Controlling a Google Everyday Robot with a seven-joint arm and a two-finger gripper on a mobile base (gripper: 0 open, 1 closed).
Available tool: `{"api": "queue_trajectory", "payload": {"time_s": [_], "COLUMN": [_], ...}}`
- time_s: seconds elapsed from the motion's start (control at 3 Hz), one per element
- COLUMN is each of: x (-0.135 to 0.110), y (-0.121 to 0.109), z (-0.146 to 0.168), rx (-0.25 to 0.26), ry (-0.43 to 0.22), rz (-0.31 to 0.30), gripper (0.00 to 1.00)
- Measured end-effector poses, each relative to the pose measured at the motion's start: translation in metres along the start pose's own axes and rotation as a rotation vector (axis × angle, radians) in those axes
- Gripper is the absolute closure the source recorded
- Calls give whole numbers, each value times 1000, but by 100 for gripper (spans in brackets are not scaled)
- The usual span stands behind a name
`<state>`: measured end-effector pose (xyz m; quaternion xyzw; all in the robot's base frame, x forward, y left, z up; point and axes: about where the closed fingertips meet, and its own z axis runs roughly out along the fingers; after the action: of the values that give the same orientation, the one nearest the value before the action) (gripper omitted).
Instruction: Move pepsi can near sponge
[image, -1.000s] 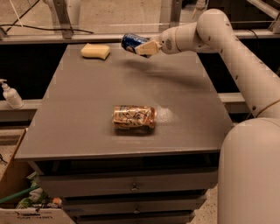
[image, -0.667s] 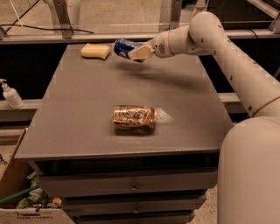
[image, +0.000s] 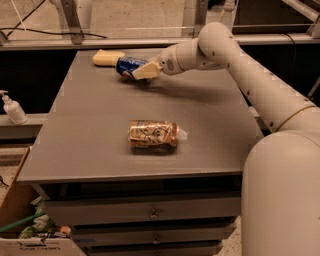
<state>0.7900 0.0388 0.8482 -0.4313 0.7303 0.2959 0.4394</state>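
Observation:
The robot's gripper should release the pepsi can on the grey table (image: 125, 71) just in front of the yellow sponge.
The pepsi can (image: 128, 65), dark blue with white markings, lies on its side at the far left of the grey table (image: 200, 115), close beside the pale yellow sponge (image: 107, 57). My gripper (image: 140, 71) is at the can's right end, its tan fingers (image: 145, 70) closed around the can. The can is at or just above the table surface; I cannot tell which. The white arm reaches in from the right.
A tan-gold patterned can (image: 153, 133) lies on its side near the table's middle front. A white pump bottle (image: 12, 107) stands on a ledge at the left. A cardboard box (image: 25, 225) with clutter sits on the floor at lower left. Drawers are below the tabletop.
My gripper has carried the pepsi can left and down, from mid-air at the table's far middle to right beside the sponge.

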Motion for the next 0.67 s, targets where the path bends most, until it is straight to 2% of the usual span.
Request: {"api": "queue_trajectory", "payload": {"time_s": [0.33, 0.67], "x": [7, 4], "y": [0, -1], "z": [28, 29], "rx": [-13, -13], "ry": [22, 24], "rz": [-21, -23], "gripper": [100, 100]}}
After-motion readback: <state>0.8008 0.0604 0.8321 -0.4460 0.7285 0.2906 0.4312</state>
